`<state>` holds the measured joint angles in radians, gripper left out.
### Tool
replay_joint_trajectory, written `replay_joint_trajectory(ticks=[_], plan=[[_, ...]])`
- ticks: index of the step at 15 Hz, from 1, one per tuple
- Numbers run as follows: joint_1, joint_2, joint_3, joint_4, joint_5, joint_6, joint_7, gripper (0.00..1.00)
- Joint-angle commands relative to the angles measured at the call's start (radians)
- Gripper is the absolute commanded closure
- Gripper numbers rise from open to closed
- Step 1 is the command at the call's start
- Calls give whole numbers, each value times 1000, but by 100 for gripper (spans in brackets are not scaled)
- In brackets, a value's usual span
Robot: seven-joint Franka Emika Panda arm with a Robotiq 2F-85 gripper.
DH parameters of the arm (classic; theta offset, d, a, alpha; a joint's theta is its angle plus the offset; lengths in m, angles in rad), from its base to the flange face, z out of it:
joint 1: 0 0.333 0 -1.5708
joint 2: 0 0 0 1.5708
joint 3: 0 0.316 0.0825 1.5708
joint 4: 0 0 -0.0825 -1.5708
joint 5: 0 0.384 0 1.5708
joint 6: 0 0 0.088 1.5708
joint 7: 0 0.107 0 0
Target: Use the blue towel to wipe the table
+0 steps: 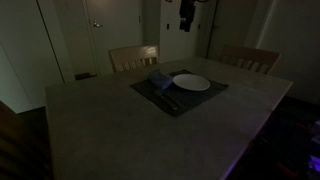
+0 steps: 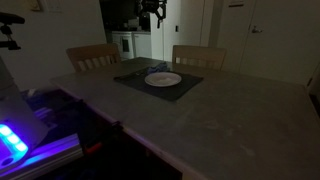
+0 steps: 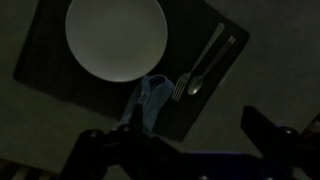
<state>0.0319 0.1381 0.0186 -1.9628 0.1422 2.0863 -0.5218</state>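
Note:
The robot's gripper should next move down to the crumpled middle (image 1: pixel 160 77) (image 3: pixel 148 110) of the blue towel, next to the white plate, and close there.
The blue towel (image 3: pixel 152 100) lies crumpled on a dark placemat (image 3: pixel 50 65), beside a white plate (image 3: pixel 115 38). In an exterior view the towel (image 1: pixel 158 80) sits at the plate's left edge. My gripper (image 3: pixel 185 150) hangs high above the table, over the placemat's edge near the towel. Its two fingers are spread wide with nothing between them. It shows near the top of both exterior views (image 1: pixel 187 15) (image 2: pixel 152 12). The room is very dark.
A fork (image 3: pixel 203 62) and a spoon (image 3: pixel 212 68) lie on the placemat next to the towel. The plate (image 1: pixel 191 83) (image 2: pixel 163 79) is off the placemat's middle, away from the fork and spoon. Two wooden chairs (image 1: pixel 133 58) (image 1: pixel 250 58) stand at the table's far side. The table top (image 1: pixel 110 125) is grey.

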Motion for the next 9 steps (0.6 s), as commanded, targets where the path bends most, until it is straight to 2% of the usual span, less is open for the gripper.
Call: replay_joint_trajectory(ticks=[1,9], plan=[[-23,184,29,173,38,-12,-44,0],[-28,483,47,441,9,5,140,0]])
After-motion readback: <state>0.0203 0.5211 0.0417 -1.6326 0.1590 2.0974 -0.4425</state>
